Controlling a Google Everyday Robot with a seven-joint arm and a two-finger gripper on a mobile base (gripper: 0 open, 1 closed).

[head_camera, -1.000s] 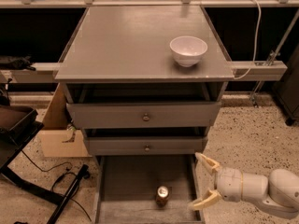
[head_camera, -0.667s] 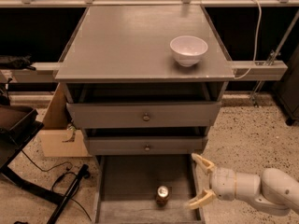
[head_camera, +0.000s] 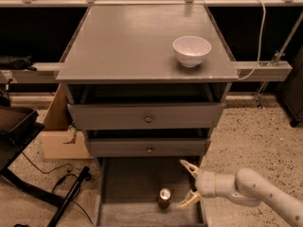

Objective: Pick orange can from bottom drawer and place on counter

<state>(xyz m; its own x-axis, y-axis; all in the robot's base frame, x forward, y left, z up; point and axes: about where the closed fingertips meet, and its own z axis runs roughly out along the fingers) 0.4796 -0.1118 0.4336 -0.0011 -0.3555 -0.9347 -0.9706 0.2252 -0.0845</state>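
Observation:
I should next move my gripper to the orange can's upper body [head_camera: 164, 198], just below its silver top, and close it there.
The orange can [head_camera: 164, 197] stands upright on the floor of the open bottom drawer [head_camera: 128, 193], near its front and right of centre; its silver top shows. My gripper [head_camera: 188, 183] is open, with pale fingers spread, low over the drawer's right side, just right of the can and apart from it. The arm [head_camera: 255, 190] comes in from the lower right. The counter [head_camera: 137, 41] is the grey top of the cabinet above.
A white bowl [head_camera: 191, 50] sits on the counter at the right. Two upper drawers with round knobs [head_camera: 148, 118] are slightly pulled out. A cardboard box [head_camera: 59, 136], cables and a black stand lie on the floor at the left.
My gripper has moved left, from beside the drawer's right wall to over the drawer, closer to the can. The can has not moved.

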